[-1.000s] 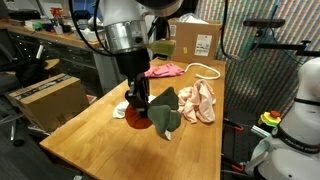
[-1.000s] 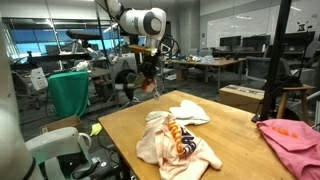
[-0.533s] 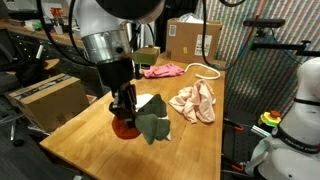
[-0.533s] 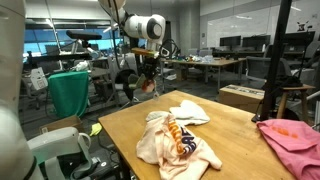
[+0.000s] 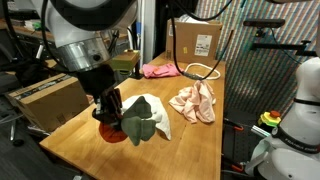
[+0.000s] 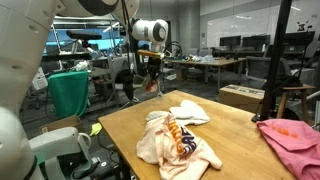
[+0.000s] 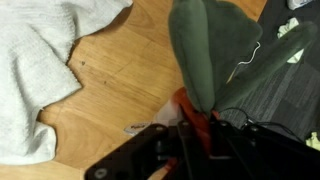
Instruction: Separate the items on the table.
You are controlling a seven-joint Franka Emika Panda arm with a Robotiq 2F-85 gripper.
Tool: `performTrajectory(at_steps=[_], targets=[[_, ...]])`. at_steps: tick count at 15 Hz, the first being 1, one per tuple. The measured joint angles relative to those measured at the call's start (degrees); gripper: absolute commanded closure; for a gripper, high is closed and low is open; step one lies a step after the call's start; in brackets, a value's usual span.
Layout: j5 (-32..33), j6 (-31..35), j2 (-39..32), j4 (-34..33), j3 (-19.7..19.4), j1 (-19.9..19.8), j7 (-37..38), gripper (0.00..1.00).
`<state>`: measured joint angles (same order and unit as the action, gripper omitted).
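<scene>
Next, my gripper lets go of the orange-red plush toy with dark green leaves on the bare wood (image 5: 117, 142) between the white cloth and the table edge.
My gripper (image 5: 108, 110) is shut on an orange-red plush toy with dark green leaves at the table's left edge. In the wrist view the toy's red body (image 7: 195, 118) sits between the fingers (image 7: 186, 140) and its green leaves hang past them. A white cloth (image 5: 152, 106) lies partly behind the green leaves in an exterior view and also shows in the wrist view (image 7: 45, 60). A peach cloth (image 5: 193, 102) lies apart at mid-table. In an exterior view the gripper (image 6: 150, 84) is at the far table edge, behind the peach cloth (image 6: 172, 142) and white cloth (image 6: 190, 112).
A pink cloth (image 5: 163, 70) and a white rope (image 5: 206, 70) lie at the back of the wooden table (image 5: 90, 150), by a cardboard box (image 5: 196, 40). Another box (image 5: 45, 95) stands beside the table. The pink cloth shows at the right (image 6: 290, 135).
My gripper has moved left toward the table's edge, carrying the plush toy away from the peach cloth. The white cloth behind the toy has come into view.
</scene>
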<state>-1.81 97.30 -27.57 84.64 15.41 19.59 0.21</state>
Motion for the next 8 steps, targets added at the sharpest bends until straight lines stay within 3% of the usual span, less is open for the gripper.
performTrajectory(at_steps=[8], targets=[[4.1,0.2,-9.5,-10.5,-0.9,3.4,-0.6,0.95]])
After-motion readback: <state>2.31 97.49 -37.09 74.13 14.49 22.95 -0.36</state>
